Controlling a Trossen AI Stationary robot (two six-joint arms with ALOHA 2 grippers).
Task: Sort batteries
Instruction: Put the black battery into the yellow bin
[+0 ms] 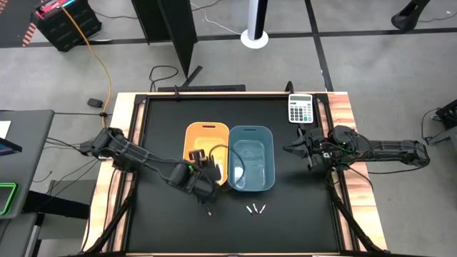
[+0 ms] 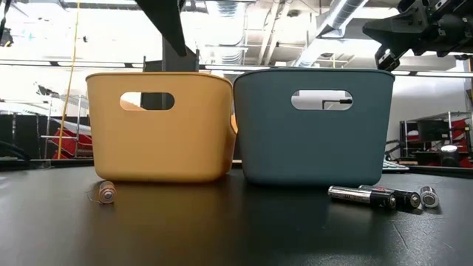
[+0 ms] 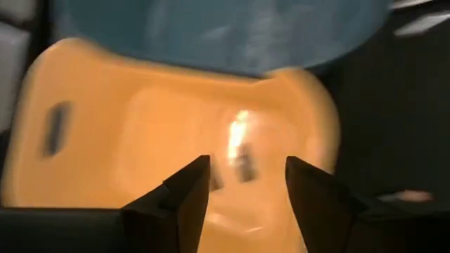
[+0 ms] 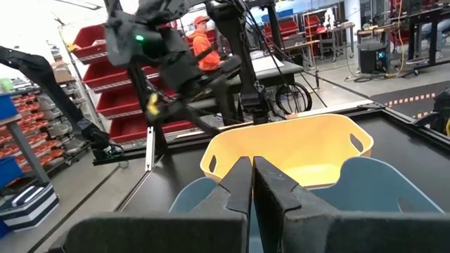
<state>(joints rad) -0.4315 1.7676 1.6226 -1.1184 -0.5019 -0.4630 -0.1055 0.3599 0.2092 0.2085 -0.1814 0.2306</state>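
My left gripper is to go next to the lone battery near the orange bin's near side and close on the battery's body [image 1: 208, 212] [image 3: 394, 197].
An orange bin [image 1: 198, 135] and a blue bin [image 1: 251, 158] stand side by side mid-table. Three slim batteries [image 1: 255, 209] lie on the mat near the blue bin, dark and pale ones [image 2: 380, 196]. One more battery [image 1: 208, 211] lies near the orange bin's near side [image 2: 107, 192]. My left gripper [image 1: 212, 163] hangs open over the orange bin [image 3: 140, 126]; small blurred dark shapes [image 3: 244, 167] show on the bin's floor between its fingers. My right gripper [image 1: 294, 149] is shut, empty, and raised to the right of the blue bin [image 4: 394, 190].
A grey-white calculator [image 1: 300, 108] lies at the table's far right corner. Wooden rails [image 1: 355, 207] edge the black mat. Bare mat [image 1: 171, 228] lies along the near edge, around the loose batteries. A person in orange [image 4: 204, 42] stands in the room beyond.
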